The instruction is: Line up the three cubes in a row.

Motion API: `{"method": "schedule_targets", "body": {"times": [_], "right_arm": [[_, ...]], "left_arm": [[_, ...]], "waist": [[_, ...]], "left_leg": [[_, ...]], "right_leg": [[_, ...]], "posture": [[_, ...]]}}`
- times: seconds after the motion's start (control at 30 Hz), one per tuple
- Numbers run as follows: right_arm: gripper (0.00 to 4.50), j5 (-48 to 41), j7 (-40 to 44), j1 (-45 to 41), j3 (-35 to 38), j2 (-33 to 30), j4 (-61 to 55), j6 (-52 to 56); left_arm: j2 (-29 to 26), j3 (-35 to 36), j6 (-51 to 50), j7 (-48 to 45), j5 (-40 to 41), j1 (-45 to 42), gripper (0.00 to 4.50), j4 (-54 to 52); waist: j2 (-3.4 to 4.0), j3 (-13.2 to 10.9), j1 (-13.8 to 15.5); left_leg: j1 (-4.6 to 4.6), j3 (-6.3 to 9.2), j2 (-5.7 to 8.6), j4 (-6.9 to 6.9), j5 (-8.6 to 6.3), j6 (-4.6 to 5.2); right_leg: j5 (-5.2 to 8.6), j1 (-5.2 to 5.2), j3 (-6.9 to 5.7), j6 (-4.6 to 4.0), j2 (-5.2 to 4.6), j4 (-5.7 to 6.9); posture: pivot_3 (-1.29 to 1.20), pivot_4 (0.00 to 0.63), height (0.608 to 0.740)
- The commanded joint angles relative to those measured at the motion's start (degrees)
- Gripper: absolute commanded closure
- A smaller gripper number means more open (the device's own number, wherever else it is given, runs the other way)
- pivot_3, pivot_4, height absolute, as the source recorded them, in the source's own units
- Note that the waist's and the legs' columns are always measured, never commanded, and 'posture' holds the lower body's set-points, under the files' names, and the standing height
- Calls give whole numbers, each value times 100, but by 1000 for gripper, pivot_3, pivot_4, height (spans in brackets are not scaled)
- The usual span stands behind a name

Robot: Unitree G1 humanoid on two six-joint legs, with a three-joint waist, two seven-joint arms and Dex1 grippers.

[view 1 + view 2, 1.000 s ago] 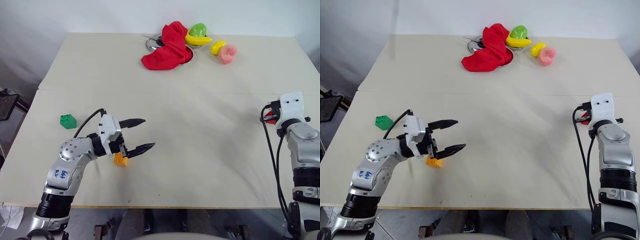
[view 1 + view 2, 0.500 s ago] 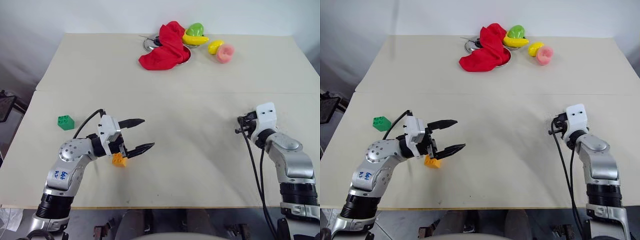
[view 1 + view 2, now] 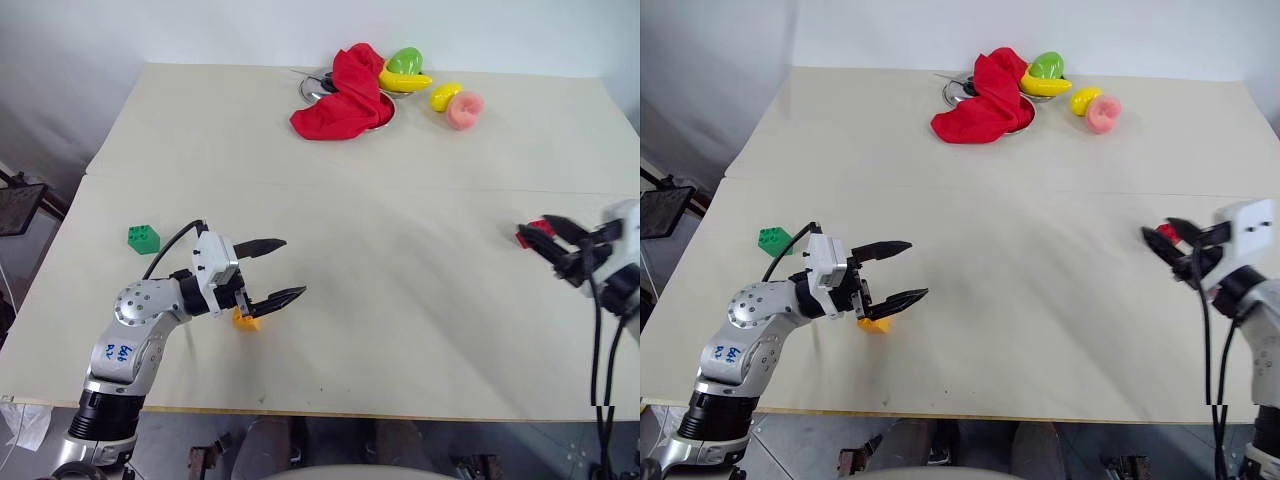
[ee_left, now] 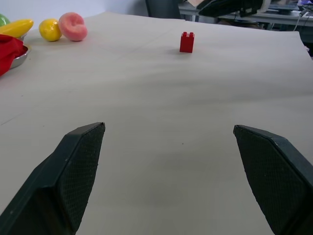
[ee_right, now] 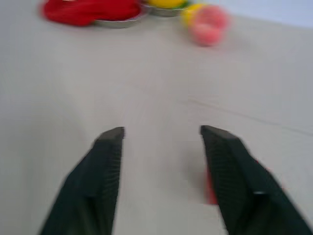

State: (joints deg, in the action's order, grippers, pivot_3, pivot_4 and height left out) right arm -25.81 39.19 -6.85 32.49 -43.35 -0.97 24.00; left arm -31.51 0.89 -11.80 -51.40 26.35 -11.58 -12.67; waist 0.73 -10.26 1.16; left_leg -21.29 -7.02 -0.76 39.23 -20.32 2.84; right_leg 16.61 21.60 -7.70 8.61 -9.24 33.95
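The green cube is past the orange-yellow cube. My left gripper needs to go there next and close on its opposite sides (image 3: 145, 242), below its studs.
The green cube (image 3: 143, 238) sits near the table's left edge. The orange-yellow cube (image 3: 243, 320) lies just under my left gripper (image 3: 293, 267), which hangs open above the table with nothing between its fingers. The red cube (image 4: 186, 42) stands upright on the table at the right. My right gripper (image 3: 540, 232) is open, its fingertips right at the red cube (image 3: 527, 236). In the right wrist view the red cube (image 5: 211, 188) shows behind the right finger (image 5: 230, 156), partly hidden by it and peeking out toward the gap.
At the table's (image 3: 400, 200) far edge a red cloth (image 3: 340, 95) drapes over a metal bowl, with a green fruit (image 3: 404, 62), a banana (image 3: 405, 82), a yellow fruit (image 3: 443, 95) and a pink fruit (image 3: 464, 109) beside it.
My right gripper has opened and its arm has drawn back toward the right. The red cube now shows on the table at its fingertips. The left arm kept still; the camera shifted slightly.
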Motion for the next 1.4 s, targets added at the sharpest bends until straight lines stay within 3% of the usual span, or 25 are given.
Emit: {"method": "schedule_targets", "body": {"times": [0.03,0.1,0.5,0.63,0.73,0.97,1.07,1.2,1.4], "right_arm": [[458,392,11,52,3,-269,566,-474],[62,479,29,-99,-173,-291,878,-560],[62,1135,-210,-1741,-1207,-207,3035,-1003],[62,1123,52,-2402,-1417,-174,3969,-933],[654,1216,186,-2667,-1557,-177,4356,-1134],[2882,1271,1059,-2902,-1823,-354,4724,-1227],[2971,645,2766,-2510,-1804,-407,3632,-1795],[2971,960,4365,-2311,-2643,-832,2863,-2371],[2971,1243,5258,-2996,-3387,-607,3351,-3112]], "left_arm": [[9,44,50,-19,23,-33,0,-145],[21,31,55,-22,10,-82,0,-103],[-1,63,28,-100,26,-222,0,-29],[-21,96,12,-116,48,-202,0,-72],[-30,111,0,-120,60,-185,0,-102],[-21,181,-5,-401,397,-89,0,-233],[-99,193,-30,-548,462,-49,0,-244],[-151,251,-38,-624,465,-8,0,-156],[-67,159,-86,-634,454,-35,0,-131]], "waist": [[0,0,-1],[0,0,-5],[0,0,-133],[0,0,-138],[0,0,-145],[1,0,-141],[3,-1,-140],[9,-6,-142],[7,-7,-145]], "left_leg": [[0,-1,0,0,0,0],[1,-3,0,0,0,0],[1,0,-4,0,3,-1],[0,0,-2,0,4,0],[0,1,-4,0,4,0],[-2,3,-5,0,4,0],[-2,4,-5,0,4,0],[-1,2,-3,1,4,-1],[3,5,-6,10,4,-1]], "right_leg": [[0,0,1,0,0,0],[0,0,3,0,0,0],[0,-1,0,0,0,3],[0,-1,0,0,-1,3],[0,-1,-1,0,0,2],[0,-1,-2,0,-1,1],[0,-1,-2,0,0,-1],[-2,-1,1,4,-1,-1],[-2,-7,-2,4,-1,2]], "posture": [[0,150,740],[0,150,740],[0,150,740],[0,150,740],[0,150,740],[0,150,740],[0,150,740],[0,150,740],[0,150,740]]}}
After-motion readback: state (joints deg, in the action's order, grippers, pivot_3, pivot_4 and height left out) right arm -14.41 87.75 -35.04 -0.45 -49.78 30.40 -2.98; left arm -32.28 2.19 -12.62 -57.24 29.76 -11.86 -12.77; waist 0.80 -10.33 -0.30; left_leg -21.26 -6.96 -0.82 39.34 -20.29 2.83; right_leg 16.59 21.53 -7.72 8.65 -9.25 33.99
